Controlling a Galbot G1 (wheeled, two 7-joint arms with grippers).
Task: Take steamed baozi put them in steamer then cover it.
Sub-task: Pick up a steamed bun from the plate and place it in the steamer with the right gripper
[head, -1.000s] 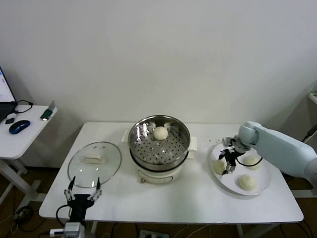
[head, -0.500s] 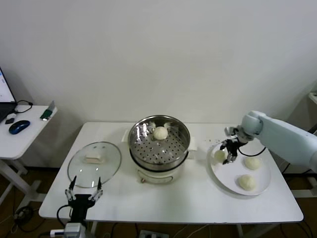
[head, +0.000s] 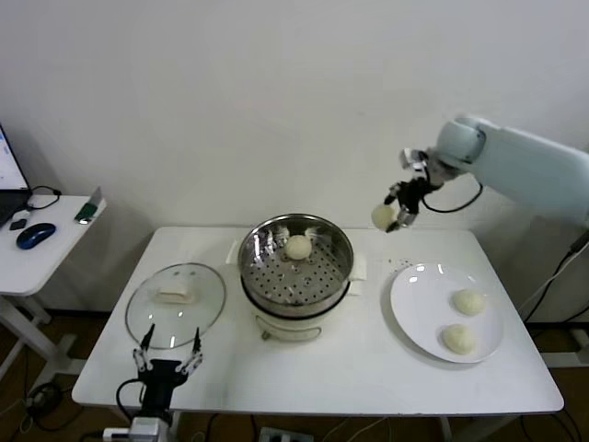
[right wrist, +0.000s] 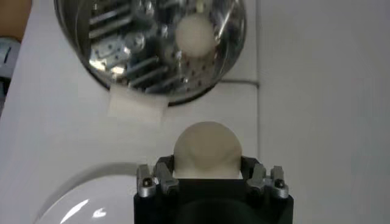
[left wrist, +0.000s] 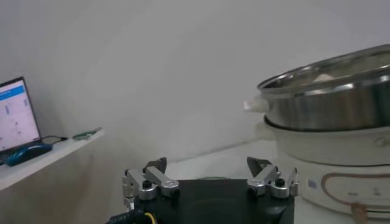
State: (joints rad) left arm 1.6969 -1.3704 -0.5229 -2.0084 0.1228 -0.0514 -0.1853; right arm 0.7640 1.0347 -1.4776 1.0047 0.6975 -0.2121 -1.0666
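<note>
Next, my right gripper lets go of its baozi, now high above the table, on the steamer's perforated tray [head: 269,271], between the other baozi and the rim that faces the glass lid.
My right gripper [head: 394,214] hangs high above the table, between the steamer [head: 267,296] and the white plate [head: 419,304], and is shut on one cream-white baozi [head: 382,217]. In the right wrist view that baozi [right wrist: 208,148] sits between the fingers [right wrist: 164,175], with the steamer [right wrist: 122,55] below and ahead. Another baozi [head: 298,247] lies on the steamer's perforated tray. Two baozi [head: 469,301] [head: 459,338] rest on the plate. My left gripper [head: 167,362] stays open and empty at the table's front left edge, below the glass lid [head: 176,293].
The glass lid with its white handle lies flat on the white table [head: 368,373], left of the steamer. A side desk [head: 41,253] at far left carries a blue mouse [head: 36,236] and a laptop. A white wall stands close behind.
My right gripper has lifted a baozi off the plate and carried it up and left toward the steamer. The plate now holds two. The left gripper shifted only slightly.
</note>
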